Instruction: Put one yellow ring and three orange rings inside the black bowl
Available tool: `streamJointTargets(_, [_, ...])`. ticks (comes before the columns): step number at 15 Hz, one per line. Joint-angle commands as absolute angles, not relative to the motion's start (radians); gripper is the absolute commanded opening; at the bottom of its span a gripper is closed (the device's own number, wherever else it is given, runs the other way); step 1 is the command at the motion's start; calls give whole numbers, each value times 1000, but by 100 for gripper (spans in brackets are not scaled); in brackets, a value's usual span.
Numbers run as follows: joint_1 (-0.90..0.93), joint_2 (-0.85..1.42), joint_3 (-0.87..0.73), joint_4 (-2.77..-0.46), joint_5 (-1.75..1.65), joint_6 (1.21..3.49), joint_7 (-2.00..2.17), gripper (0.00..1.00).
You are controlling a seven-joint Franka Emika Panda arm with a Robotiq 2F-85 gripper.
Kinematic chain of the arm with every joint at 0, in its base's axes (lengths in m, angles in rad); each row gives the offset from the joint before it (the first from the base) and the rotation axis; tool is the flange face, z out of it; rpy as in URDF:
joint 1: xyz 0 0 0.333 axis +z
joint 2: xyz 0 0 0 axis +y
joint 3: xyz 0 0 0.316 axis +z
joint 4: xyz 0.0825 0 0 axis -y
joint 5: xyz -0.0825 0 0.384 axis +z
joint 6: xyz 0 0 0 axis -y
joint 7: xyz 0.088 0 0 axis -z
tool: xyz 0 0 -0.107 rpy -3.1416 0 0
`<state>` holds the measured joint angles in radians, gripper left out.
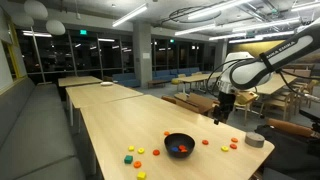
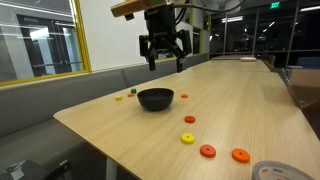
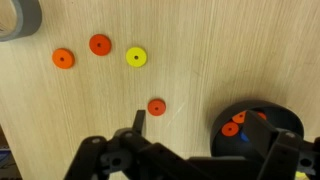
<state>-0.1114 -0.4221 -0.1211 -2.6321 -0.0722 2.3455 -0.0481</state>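
The robot's gripper needs to next close on the outer edge of the yellow ring (image 1: 225, 149) (image 3: 136, 57) next to the redder ring, between the grey tape and the black bowl.
The black bowl (image 3: 216, 133) stands on the wooden table, seen also in both exterior views (image 1: 179, 138) (image 2: 155, 101). Orange rings (image 3: 231, 128) and a blue piece lie inside it. A yellow ring (image 3: 136, 57) (image 2: 187, 138) lies flat on the table, with an orange ring (image 3: 63, 58) and a redder one (image 3: 100, 44) beside it. Another orange ring (image 3: 156, 106) (image 2: 190, 120) lies closer to the bowl. My gripper (image 3: 197, 125) (image 1: 222, 108) (image 2: 163, 50) hangs open well above the table, empty, between that ring and the bowl.
A grey roll of tape (image 3: 20, 18) (image 1: 256, 140) sits near the table edge beyond the rings. Small yellow, green and red pieces (image 1: 130, 152) (image 2: 124, 95) lie on the bowl's far side. Chairs and other tables stand behind.
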Motion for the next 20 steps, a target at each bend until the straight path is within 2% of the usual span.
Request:
streamJointTargets(1, [-116,-422,-117,-2626,-69,2343,-50,100])
streamJointTargets(6, [-116,-423,-117,-2619,-69,2343,-50,100])
streamJointTargets(12, [-199,-361,-70,-2625,-138,2339,196,100])
streamJointTargets(20, [-246,-204,-92,-2659,-110,2387,438,100])
